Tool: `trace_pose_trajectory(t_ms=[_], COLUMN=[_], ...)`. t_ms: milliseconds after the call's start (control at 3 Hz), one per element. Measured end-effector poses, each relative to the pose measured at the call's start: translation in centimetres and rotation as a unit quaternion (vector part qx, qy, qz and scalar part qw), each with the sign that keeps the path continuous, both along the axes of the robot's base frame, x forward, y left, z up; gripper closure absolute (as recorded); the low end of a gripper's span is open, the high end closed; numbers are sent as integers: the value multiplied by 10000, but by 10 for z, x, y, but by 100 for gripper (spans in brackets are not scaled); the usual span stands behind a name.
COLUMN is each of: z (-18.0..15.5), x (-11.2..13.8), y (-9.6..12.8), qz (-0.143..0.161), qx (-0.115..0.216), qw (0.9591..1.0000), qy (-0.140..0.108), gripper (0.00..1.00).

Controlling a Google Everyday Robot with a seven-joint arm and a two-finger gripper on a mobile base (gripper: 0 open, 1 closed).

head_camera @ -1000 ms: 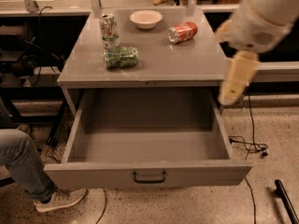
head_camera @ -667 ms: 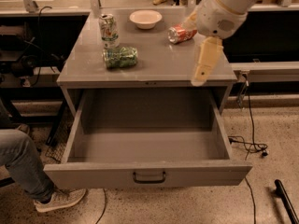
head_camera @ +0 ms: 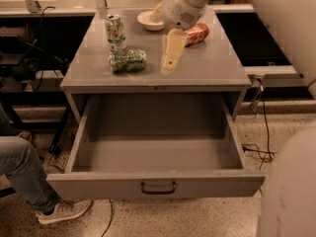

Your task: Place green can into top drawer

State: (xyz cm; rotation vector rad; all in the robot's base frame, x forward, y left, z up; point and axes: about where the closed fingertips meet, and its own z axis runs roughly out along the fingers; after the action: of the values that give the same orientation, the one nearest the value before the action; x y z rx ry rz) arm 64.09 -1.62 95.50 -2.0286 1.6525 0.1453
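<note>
The green can's near end (head_camera: pixel 138 60), the one closest to the cream fingers of my gripper, is next, and my gripper needs to close across the can there.
The green can (head_camera: pixel 128 60) lies on its side on the grey cabinet top (head_camera: pixel 212 68), left of centre. The top drawer (head_camera: pixel 157 181) is pulled wide open below it and holds nothing; its dark handle (head_camera: pixel 158 187) is at the front centre. My gripper (head_camera: pixel 171 58) hangs over the cabinet top, its cream fingers pointing down just right of the green can, a short gap apart from it. It holds nothing.
A mostly white can (head_camera: pixel 115 31) stands upright behind the green can. A white bowl (head_camera: pixel 149 19) sits at the back, and a red-orange can (head_camera: pixel 197 33) lies on its side at the back right. A person's leg and shoe (head_camera: pixel 29 181) are at the drawer's left.
My arm has swung left from beside the cabinet's right edge to over the cabinet top, bringing the gripper close to the green can. The cans and drawer have not moved.
</note>
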Motion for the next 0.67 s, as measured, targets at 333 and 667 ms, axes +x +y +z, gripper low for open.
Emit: trace_pose_trajectory(t_ms=[333,667], z=[-26,-50], x=[36,61], y=[39,46], qz=[-127,-439], qx=[-465,-847], qw=[9986,9952], qy=[-193,-226], gripper=[0,0])
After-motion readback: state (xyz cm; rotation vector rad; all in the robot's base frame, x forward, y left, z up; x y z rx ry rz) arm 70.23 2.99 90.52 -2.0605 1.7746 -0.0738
